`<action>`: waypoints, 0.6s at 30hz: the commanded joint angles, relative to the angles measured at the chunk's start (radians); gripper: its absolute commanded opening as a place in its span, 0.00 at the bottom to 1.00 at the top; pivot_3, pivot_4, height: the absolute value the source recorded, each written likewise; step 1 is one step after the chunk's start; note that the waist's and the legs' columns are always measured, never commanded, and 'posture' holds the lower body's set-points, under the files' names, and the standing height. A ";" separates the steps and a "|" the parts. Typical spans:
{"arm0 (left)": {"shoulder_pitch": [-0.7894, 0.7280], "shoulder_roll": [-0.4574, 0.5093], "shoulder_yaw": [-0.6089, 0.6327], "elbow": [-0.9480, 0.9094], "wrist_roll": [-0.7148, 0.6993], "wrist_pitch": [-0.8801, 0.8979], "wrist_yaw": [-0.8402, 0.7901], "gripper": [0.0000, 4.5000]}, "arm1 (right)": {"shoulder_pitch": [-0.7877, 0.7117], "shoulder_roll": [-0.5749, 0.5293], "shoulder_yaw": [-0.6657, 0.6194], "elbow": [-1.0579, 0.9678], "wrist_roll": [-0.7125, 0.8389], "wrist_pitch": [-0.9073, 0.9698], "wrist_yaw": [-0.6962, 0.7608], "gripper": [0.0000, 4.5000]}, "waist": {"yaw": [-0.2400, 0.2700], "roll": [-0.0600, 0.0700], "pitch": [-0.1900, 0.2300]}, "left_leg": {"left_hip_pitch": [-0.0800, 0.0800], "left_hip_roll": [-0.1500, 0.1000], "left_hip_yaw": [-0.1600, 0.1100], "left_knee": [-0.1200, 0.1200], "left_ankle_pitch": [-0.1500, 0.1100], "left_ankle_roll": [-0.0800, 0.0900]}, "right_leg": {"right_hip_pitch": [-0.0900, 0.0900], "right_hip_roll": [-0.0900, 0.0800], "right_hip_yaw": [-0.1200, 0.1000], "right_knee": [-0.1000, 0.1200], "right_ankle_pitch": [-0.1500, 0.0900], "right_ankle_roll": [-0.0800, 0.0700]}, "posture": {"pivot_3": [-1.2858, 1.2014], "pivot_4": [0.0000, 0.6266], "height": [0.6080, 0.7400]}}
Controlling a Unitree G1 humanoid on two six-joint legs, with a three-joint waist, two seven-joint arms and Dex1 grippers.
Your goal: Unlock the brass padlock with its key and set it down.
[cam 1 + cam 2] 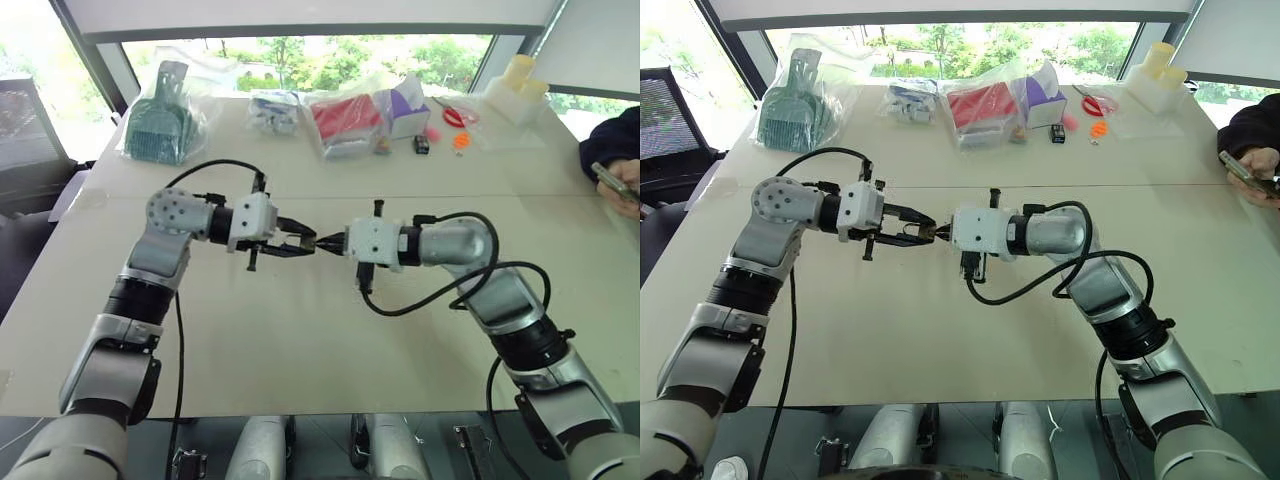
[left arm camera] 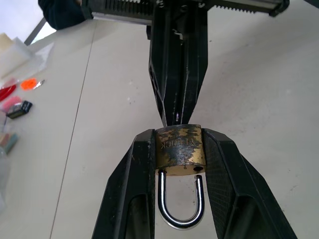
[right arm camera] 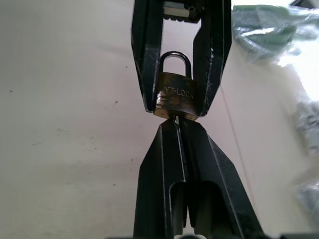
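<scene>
The shackle's leg is clear of its hole, so my right gripper needs to let go of the key and take the padlock's body [image 2: 180, 147] from my left gripper.
The brass padlock [image 2: 179, 149] is a small scuffed yellow block with a silvery shackle [image 2: 180, 214]. My left gripper [image 2: 178, 138] is shut on it, one finger on each side of the block. One shackle leg ends just outside its hole. My right gripper [image 3: 175, 125] meets it tip to tip from the opposite side, above the middle of the table [image 1: 300, 340]. It is shut on the key [image 3: 175, 119], of which a thin silvery sliver shows running into the padlock's underside. The head views show both grippers [image 1: 305, 243] [image 1: 326, 243] meeting at the lock.
Along the table's far edge lie clear bags with a green item [image 1: 160, 120], a red item [image 1: 345, 118] and a purple box [image 1: 405, 105], plus red-handled scissors [image 1: 455, 115] and small loose bits. A person's hand holding a phone [image 1: 615, 180] is at the right edge.
</scene>
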 commanded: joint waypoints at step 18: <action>-0.059 0.025 0.036 -0.044 -0.117 0.274 -0.070 0.17 | 0.020 -0.106 0.019 0.235 -0.462 -0.974 -0.507 0.77 | -0.019 0.000 0.000 | 0.000 0.000 0.001 0.000 0.000 -0.001 | -0.001 0.000 0.000 0.001 -0.001 0.001 | 0.52 0.24 1.00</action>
